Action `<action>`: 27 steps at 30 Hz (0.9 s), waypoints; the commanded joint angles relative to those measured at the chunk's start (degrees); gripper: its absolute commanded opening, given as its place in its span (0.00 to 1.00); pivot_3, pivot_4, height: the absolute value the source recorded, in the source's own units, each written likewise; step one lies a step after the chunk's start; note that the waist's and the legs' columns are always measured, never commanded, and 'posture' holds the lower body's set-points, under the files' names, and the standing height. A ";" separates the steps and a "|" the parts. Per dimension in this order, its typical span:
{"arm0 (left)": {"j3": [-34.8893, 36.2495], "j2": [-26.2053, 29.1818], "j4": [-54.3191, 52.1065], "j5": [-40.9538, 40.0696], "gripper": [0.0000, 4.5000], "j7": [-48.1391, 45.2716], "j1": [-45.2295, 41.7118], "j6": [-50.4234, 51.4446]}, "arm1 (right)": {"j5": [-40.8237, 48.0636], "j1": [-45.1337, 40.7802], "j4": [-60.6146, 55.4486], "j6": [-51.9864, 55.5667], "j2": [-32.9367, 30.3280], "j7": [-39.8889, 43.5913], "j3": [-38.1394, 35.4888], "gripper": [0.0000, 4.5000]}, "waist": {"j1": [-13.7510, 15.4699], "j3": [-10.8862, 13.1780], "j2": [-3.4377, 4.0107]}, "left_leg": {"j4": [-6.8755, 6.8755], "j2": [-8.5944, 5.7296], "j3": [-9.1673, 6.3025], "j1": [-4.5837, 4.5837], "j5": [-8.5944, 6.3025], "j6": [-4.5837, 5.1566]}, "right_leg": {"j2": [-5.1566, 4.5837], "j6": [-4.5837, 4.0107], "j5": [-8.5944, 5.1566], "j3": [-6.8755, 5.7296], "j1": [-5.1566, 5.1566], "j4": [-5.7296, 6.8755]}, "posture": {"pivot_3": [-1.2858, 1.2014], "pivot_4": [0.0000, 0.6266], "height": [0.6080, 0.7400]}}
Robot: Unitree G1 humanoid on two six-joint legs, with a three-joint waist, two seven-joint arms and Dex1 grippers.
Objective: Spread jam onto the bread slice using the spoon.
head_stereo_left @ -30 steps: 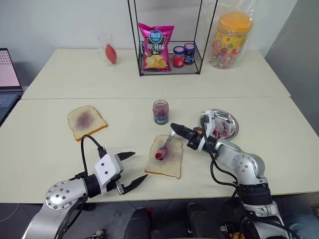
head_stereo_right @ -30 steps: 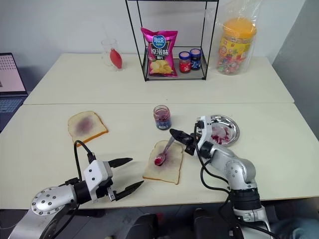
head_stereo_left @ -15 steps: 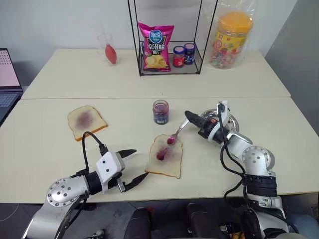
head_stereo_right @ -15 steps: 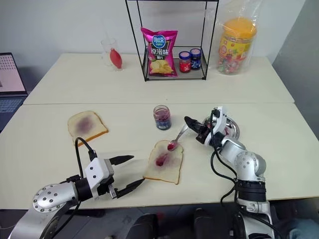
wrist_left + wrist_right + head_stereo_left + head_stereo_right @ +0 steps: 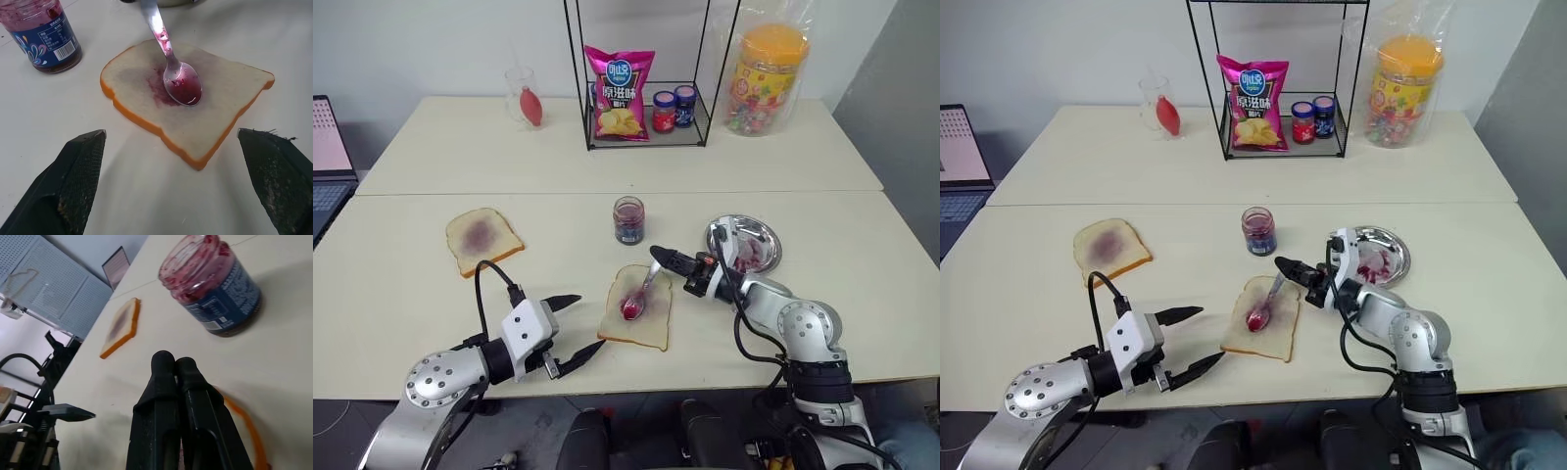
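Note:
My right gripper needs to set the spoon down in the round steel dish [image 5: 774, 245]. The spoon's handle will lean over the dish's rim.
The bread slice [image 5: 651, 325] lies flat near the table's front edge, a purple smear of jam in its middle. On that smear rests the bowl of the spoon [image 5: 182, 88], with jam in it. My right gripper [image 5: 656, 254] is shut on the spoon's handle, just beyond the slice's far right corner. The jam jar [image 5: 628, 220] stands lidless behind the slice, smeared inside. My left gripper [image 5: 574, 328] hovers open to the left of the slice, holding nothing; the slice lies past its fingers [image 5: 73, 181].
A second slice with a purple patch [image 5: 482, 238] lies at the left. A round steel dish [image 5: 766, 245] smeared with jam sits behind my right arm. At the back stand a wire rack [image 5: 646, 98] holding chips and two lidded jars, a candy tub [image 5: 766, 78] and a glass [image 5: 524, 96].
The right gripper lifted the spoon back toward the dish, then brought it forward again, and the bowl rests on the smear once more. The left gripper has not moved.

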 commanded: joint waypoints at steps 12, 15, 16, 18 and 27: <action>-0.57 -0.47 -0.70 0.30 1.00 0.03 -1.05 -1.07 | -2.16 -6.15 5.77 -3.09 -3.64 -1.59 -7.67 0.01 | 0.05 0.00 0.00 | 0.02 -0.02 0.01 0.15 0.01 0.01 | -0.01 0.02 0.01 0.01 0.16 0.00 | 0.52 0.24 1.00; -0.35 -0.59 -0.59 -0.04 1.00 0.11 -1.35 -0.96 | 0.94 -7.87 4.32 -1.26 -3.78 -2.23 -9.97 0.01 | 0.04 0.00 0.00 | 0.00 -0.01 0.00 0.16 0.01 0.01 | 0.00 0.01 0.01 0.01 0.16 0.00 | 0.52 0.24 1.00; -0.19 -0.63 -0.61 -0.24 1.00 0.13 -1.38 -0.86 | 2.12 -8.09 3.46 -0.27 -3.83 -2.19 -10.45 0.01 | 0.02 0.00 0.00 | 0.00 -0.01 0.00 0.16 0.00 0.01 | 0.00 0.01 0.01 0.01 0.16 0.00 | 0.52 0.24 1.00; 0.20 -0.67 -0.79 -0.58 1.00 0.20 -1.29 -0.69 | 4.13 -8.19 1.68 1.51 -3.97 -2.12 -11.17 0.01 | 0.02 0.00 0.00 | -0.01 -0.01 0.00 0.16 0.00 0.01 | 0.00 0.00 0.00 0.01 0.16 0.00 | 0.52 0.24 1.00; 3.79 3.08 -7.29 -5.33 1.00 -2.60 -0.10 3.25 | 13.34 -7.73 -8.15 5.10 -6.92 -2.88 -15.38 0.01 | 0.01 0.00 0.01 | -0.01 0.00 0.00 0.15 0.00 0.01 | 0.00 0.00 0.00 0.01 0.16 0.00 | 0.52 0.24 1.00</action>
